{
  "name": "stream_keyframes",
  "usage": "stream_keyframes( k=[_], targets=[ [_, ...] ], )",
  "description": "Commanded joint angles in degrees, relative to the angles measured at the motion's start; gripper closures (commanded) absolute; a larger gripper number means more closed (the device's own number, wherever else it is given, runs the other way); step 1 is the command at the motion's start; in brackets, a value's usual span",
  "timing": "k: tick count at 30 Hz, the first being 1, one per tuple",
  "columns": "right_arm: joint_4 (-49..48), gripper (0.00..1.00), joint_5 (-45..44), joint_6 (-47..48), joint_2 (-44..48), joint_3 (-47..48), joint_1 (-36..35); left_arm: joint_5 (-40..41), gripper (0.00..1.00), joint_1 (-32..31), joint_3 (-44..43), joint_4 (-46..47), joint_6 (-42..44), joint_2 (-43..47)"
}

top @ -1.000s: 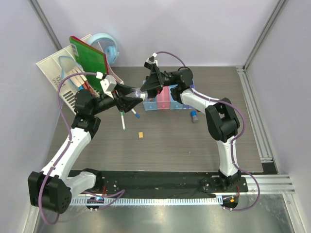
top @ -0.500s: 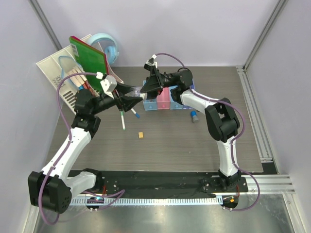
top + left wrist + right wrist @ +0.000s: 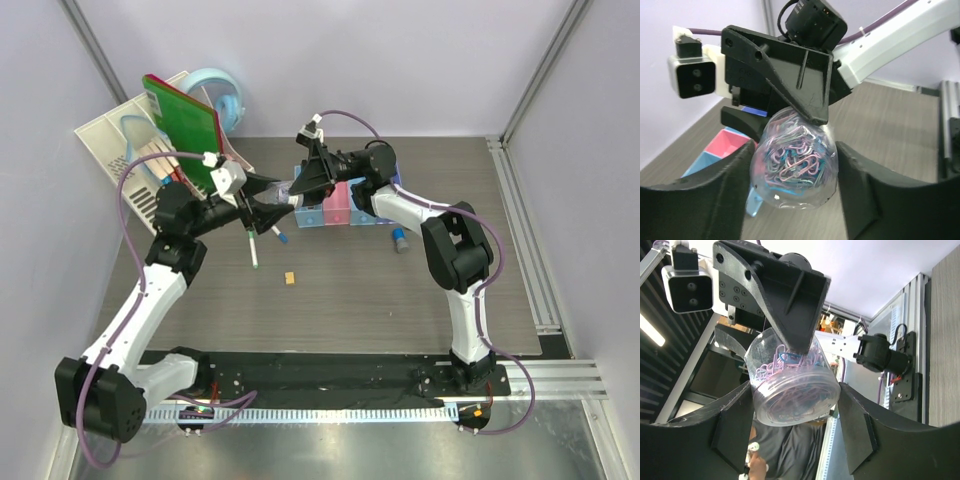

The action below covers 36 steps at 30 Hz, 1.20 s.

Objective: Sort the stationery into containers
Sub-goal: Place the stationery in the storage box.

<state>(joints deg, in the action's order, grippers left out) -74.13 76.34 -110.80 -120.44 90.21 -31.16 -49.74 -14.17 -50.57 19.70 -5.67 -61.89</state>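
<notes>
I should release the clear jar from my right gripper in the back of the light-blue bin [image 3: 309, 180] nearest the blue-capped pen.
A clear jar of coloured paper clips [image 3: 287, 191] hangs in the air over the light-blue end of the containers [image 3: 340, 210]. My left gripper [image 3: 278, 200] is shut on it from the left, both pads against its sides [image 3: 792, 167]. My right gripper [image 3: 297, 186] comes from the right and stands on the same jar [image 3: 792, 390], fingers touching both sides. On the table lie a green-capped pen [image 3: 251, 247], a blue-capped pen [image 3: 279, 234], a tiny orange block [image 3: 289, 278] and a blue-grey cylinder [image 3: 399, 240]. The pink bin [image 3: 732, 145] shows below the jar.
A green book [image 3: 185, 125] leans in the white slotted organizer [image 3: 110, 145] at the back left, with a pair of light-blue headphones [image 3: 225, 95] behind it. An aluminium rail [image 3: 525, 240] runs along the table's right edge.
The right gripper's fingers have drawn in onto the jar. The left arm and the jar have shifted only slightly.
</notes>
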Motion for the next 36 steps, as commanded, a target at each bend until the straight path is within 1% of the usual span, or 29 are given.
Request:
stream_keyframes(
  k=[1,2,3,4,9,11,12,14,17,18,19,20,21,23,26,28,29,30,32,33,34,35,36],
  targets=[
    [-20.5,0.60,2.2,-1.8,7.9,1.5,-0.6,6.8,0.28,1.1,1.6,-7.3,11.5,0.5],
    [-20.5,0.60,2.2,-1.6,8.0,1.6,-0.5,7.4,0.21,1.2,2.7,-7.7,11.9,0.6],
    [-20.2,0.61,2.2,-1.4,8.2,1.7,-0.4,8.2,0.05,1.2,3.3,-8.0,12.5,1.1],
    [-20.0,0.62,2.2,-1.2,8.1,1.7,-0.2,8.7,0.00,1.2,3.6,-8.5,13.8,1.3],
    [-17.9,0.62,2.8,0.8,8.1,2.4,0.2,11.7,0.00,1.2,5.8,-10.3,15.3,2.4],
    [-16.6,0.65,4.2,2.1,7.8,3.6,0.4,15.5,0.00,1.2,5.7,-12.4,15.9,2.9],
    [-13.4,0.67,5.2,5.0,7.5,4.3,0.7,17.3,0.00,1.2,5.7,-13.4,16.4,3.1],
    [-10.2,0.69,7.1,7.3,6.4,6.1,1.8,20.8,0.00,1.2,5.5,-17.0,17.6,3.7],
    [-12.2,0.69,7.1,4.9,2.9,9.1,4.2,22.8,0.00,1.2,6.4,-21.4,20.3,4.9],
    [-16.0,0.70,7.1,3.6,1.8,10.1,5.7,22.9,0.00,1.2,6.8,-22.1,21.0,5.4],
    [-18.5,0.70,7.2,-0.3,0.8,12.4,6.5,22.7,0.00,1.2,7.5,-22.5,21.2,5.8],
    [-20.1,0.71,7.2,-1.5,-1.1,13.7,7.0,22.3,0.00,1.1,8.3,-23.4,21.4,6.2],
    [-21.8,0.73,7.2,-2.5,-1.7,14.8,8.0,22.3,0.00,1.2,8.5,-23.8,21.6,6.4],
    [-21.8,0.75,6.8,-2.2,-2.3,16.4,9.1,22.7,0.00,1.2,8.6,-24.9,21.6,6.4],
    [-21.7,0.75,3.7,-1.3,-2.1,17.7,11.6,23.0,0.00,1.1,8.4,-25.1,21.0,6.7],
    [-17.7,0.75,0.9,1.4,-0.2,17.5,13.6,22.5,0.00,1.2,8.0,-24.9,20.3,6.5],
    [-15.3,0.75,0.0,7.2,1.2,17.0,14.3,22.2,0.00,1.2,7.9,-24.7,19.6,6.4],
    [-8.0,0.75,-1.0,10.8,4.0,16.3,15.2,21.9,0.00,1.2,7.6,-24.7,19.4,6.3],
    [1.5,0.74,-3.8,20.4,7.4,14.9,17.4,21.1,0.00,1.2,7.4,-24.8,19.1,6.3],
    [14.1,0.74,-4.7,32.3,9.1,14.7,18.1,20.9,0.00,1.2,7.2,-25.0,19.3,6.3],
    [21.8,0.74,-6.6,38.9,12.5,15.2,18.8,20.8,0.00,1.1,6.9,-25.4,19.6,6.4],
    [30.5,0.74,-8.3,46.0,13.8,16.2,19.8,21.0,0.00,1.2,6.6,-26.1,20.1,6.4],
    [49.1,0.74,-9.9,61.8,15.0,17.6,20.1,21.3,0.00,1.2,6.4,-26.5,20.3,6.4]
  ],
)
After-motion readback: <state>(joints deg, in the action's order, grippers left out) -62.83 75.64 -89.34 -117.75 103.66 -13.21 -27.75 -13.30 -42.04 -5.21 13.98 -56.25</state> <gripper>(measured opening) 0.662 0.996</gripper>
